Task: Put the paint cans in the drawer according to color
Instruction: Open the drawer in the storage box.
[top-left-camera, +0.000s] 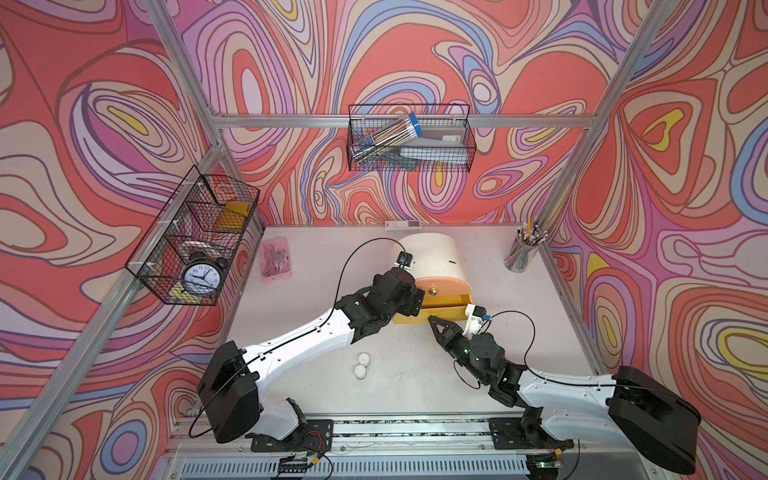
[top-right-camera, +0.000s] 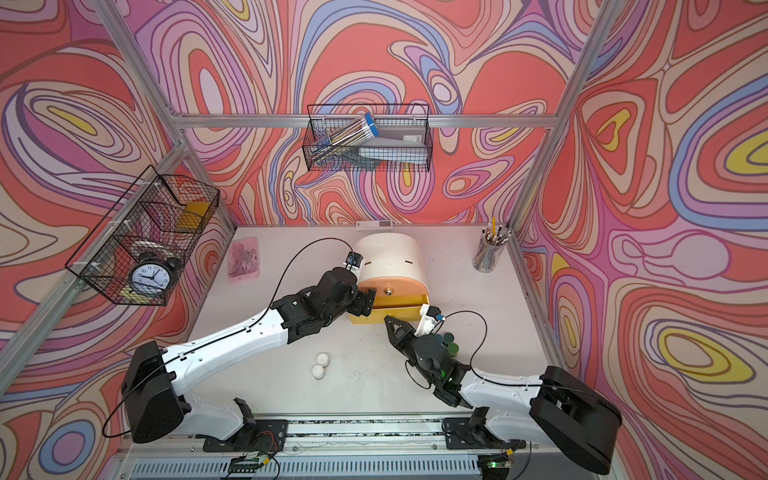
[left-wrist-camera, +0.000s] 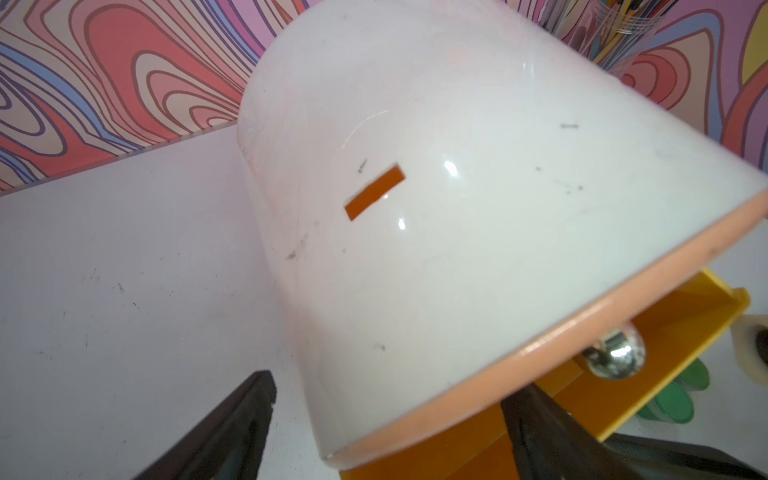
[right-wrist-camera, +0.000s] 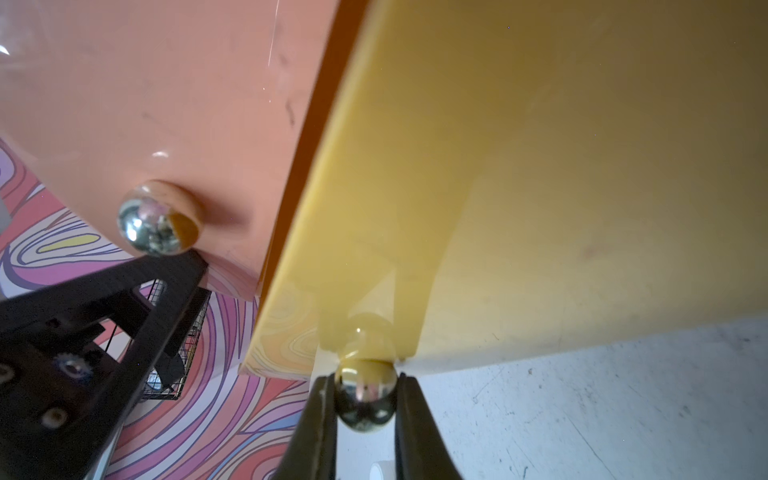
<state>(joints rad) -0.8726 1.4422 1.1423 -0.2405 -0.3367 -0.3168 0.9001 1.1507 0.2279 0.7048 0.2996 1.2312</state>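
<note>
Next, I let go of the yellow drawer's silver knob with my right gripper a little farther back toward my base, above the table in front of the chest (top-left-camera: 433, 328).
The cream drawer chest (top-left-camera: 428, 253) stands mid-table with its peach front (right-wrist-camera: 166, 104) closed and its yellow drawer (top-left-camera: 442, 307) pulled out. My right gripper (right-wrist-camera: 365, 395) is shut on the yellow drawer's shiny knob (right-wrist-camera: 365, 401). My left gripper (left-wrist-camera: 392, 386) is open and straddles the chest's front corner, with one finger (left-wrist-camera: 232, 424) beside the cream wall and the other in front of the peach front, above the yellow drawer. Two white-lidded paint cans (top-left-camera: 361, 365) sit together on the table near the left arm. Two green-lidded cans (top-right-camera: 451, 344) stand beside the right wrist and also show in the left wrist view as green lids (left-wrist-camera: 673, 401).
A clear cup of pencils (top-left-camera: 521, 251) stands at the back right and a pink case (top-left-camera: 276, 259) lies at the back left. One black wire basket (top-left-camera: 195, 241) with a clock hangs on the left wall, and another basket (top-left-camera: 409, 139) hangs on the back wall.
</note>
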